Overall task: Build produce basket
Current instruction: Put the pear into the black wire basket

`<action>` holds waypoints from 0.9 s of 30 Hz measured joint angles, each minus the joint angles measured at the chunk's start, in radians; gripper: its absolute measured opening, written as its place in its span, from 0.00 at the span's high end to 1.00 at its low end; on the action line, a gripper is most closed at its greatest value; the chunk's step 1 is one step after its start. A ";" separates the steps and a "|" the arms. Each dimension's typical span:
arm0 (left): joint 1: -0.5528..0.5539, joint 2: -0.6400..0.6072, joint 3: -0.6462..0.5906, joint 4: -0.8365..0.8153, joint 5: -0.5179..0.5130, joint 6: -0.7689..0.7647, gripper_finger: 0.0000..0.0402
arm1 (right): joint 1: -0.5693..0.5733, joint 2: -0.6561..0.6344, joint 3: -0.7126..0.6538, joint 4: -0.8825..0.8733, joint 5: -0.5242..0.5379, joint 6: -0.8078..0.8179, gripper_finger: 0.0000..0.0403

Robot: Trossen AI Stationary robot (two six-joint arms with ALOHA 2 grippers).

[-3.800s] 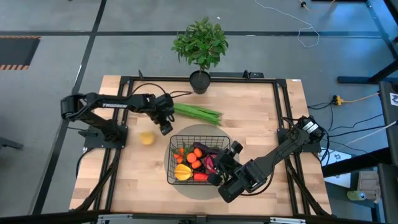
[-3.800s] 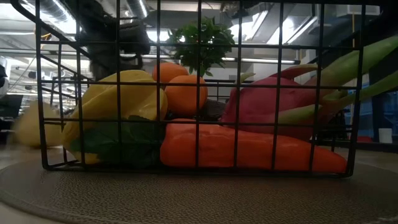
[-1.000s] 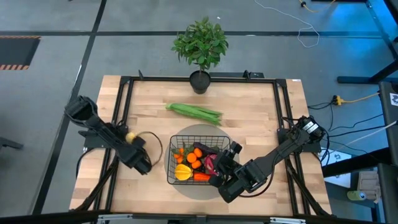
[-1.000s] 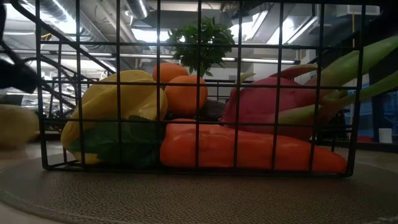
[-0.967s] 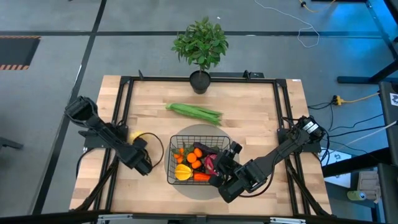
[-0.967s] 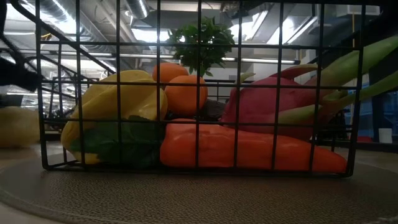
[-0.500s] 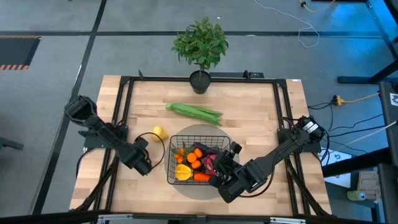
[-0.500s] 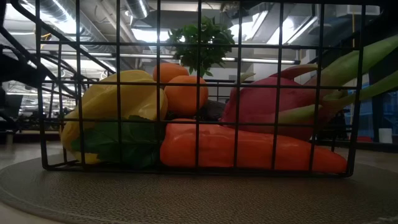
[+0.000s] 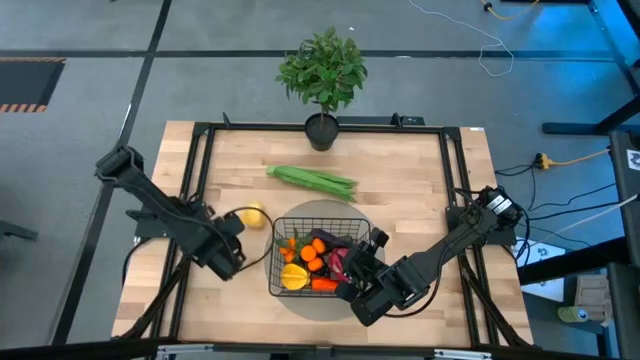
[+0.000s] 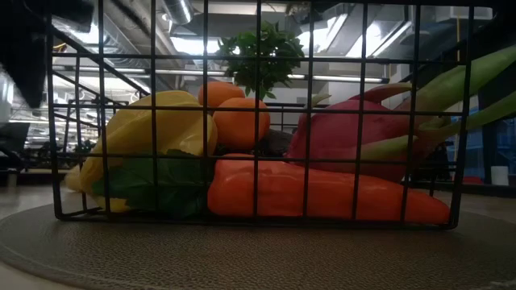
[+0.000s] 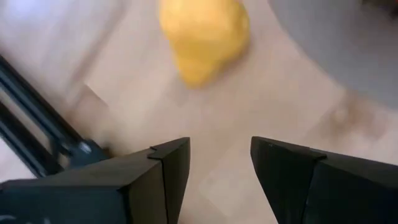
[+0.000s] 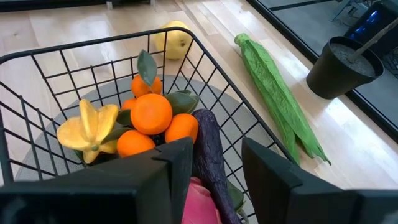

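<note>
I should close my left gripper on the stem at the narrow end (image 9: pixel 244 227) (image 11: pixel 194 86) of the yellow pear that lies on the table next to the grey mat.
The black wire basket (image 9: pixel 275 232) stands on a round grey mat (image 9: pixel 300 213) and holds orange mandarins (image 12: pixel 151 113), a yellow fruit (image 12: pixel 90 127), a purple eggplant (image 12: pixel 210 140) and a red piece (image 10: pixel 314 193). A yellow pear (image 9: pixel 253 216) lies on the table at the mat's left edge. Long green beans (image 9: pixel 315 180) lie on the wood beyond the basket. My left gripper (image 9: pixel 232 240) hangs open above the table, just near-left of the pear (image 11: pixel 202 34). My right gripper (image 12: pixel 214 165) stands open over the basket's near right corner. My right gripper has its two fingers (image 12: pixel 174 168) on either side of the eggplant's near end, over the basket. Its own fingers hide what lies beneath them, so I cannot tell whether it touches the produce or the basket.
A leafy potted plant (image 9: pixel 322 75) stands at the table's far edge, in the middle. A black frame (image 9: pixel 200 135) runs round the tabletop. Bare wood lies left of the mat and right of the beans.
The pear has rolled along the table from beside my left gripper toward the basket and now lies at the mat's left edge. My left gripper has risen from the table and rolled its wrist, its fingers still apart.
</note>
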 joint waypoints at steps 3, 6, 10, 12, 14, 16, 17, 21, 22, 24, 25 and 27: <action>0.034 -0.050 0.023 -0.061 -0.061 0.009 0.60 | 0.000 0.000 0.000 0.000 0.000 0.000 0.66; 0.076 -0.096 0.006 -0.065 -0.066 0.099 0.60 | 0.000 0.000 0.000 0.000 0.000 0.000 0.66; 0.122 -0.139 -0.063 0.118 -0.022 0.174 0.60 | 0.000 0.000 0.000 -0.001 0.000 -0.002 0.66; 0.133 -0.139 -0.109 0.249 0.000 0.207 0.60 | 0.000 0.000 0.000 -0.001 0.000 -0.003 0.66; 0.136 -0.139 -0.154 0.364 0.003 0.197 0.60 | 0.000 0.000 0.000 -0.001 -0.001 -0.004 0.66; 0.136 -0.138 -0.193 0.426 0.003 0.167 0.60 | 0.000 0.000 0.000 -0.001 -0.001 -0.004 0.66; 0.136 -0.132 -0.207 0.437 0.002 0.140 0.60 | 0.000 0.000 0.000 -0.001 -0.002 -0.004 0.66; 0.124 -0.118 -0.249 0.440 -0.011 0.037 0.60 | 0.000 0.000 -0.001 -0.001 -0.025 -0.004 0.66; 0.119 -0.117 -0.259 0.441 -0.010 0.026 0.60 | 0.000 0.000 -0.001 -0.001 -0.026 -0.004 0.66; 0.109 -0.117 -0.277 0.450 0.004 0.019 0.60 | 0.000 0.000 -0.001 -0.001 -0.026 -0.004 0.66; 0.103 -0.117 -0.285 0.470 0.010 0.019 0.60 | 0.000 0.000 -0.001 -0.001 -0.026 -0.004 0.66; 0.094 -0.117 -0.297 0.515 0.012 0.020 0.60 | 0.000 0.000 -0.001 -0.001 -0.026 -0.004 0.66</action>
